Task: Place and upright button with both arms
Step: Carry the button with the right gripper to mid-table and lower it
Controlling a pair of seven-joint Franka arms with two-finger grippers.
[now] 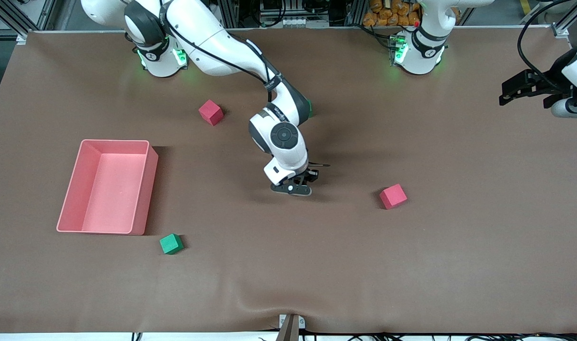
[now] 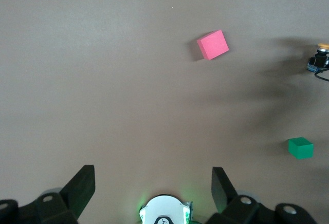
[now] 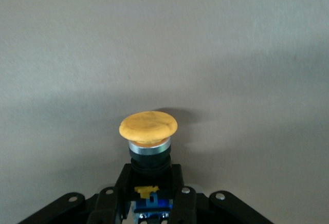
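My right gripper will put the button down on the table [image 1: 308,185] between the tray and the pink cube farther from me.
The button [image 3: 148,126] has a round orange cap, a silver ring and a black-and-blue body. My right gripper [image 3: 150,183] is shut on its body, with the cap pointing away from the fingers. In the front view this gripper [image 1: 302,182] is low over the middle of the table, and the hand hides the button. The button also shows small at the edge of the left wrist view [image 2: 320,59], cap up. My left gripper [image 2: 152,185] is open and empty. It waits in the air at the left arm's end of the table [image 1: 511,92].
A pink tray [image 1: 141,189] stands toward the right arm's end. One pink cube [image 1: 211,112] lies near the right arm's base, and another [image 1: 393,196] lies beside the right gripper toward the left arm's end. A green cube [image 1: 171,244] lies nearer the camera than the tray.
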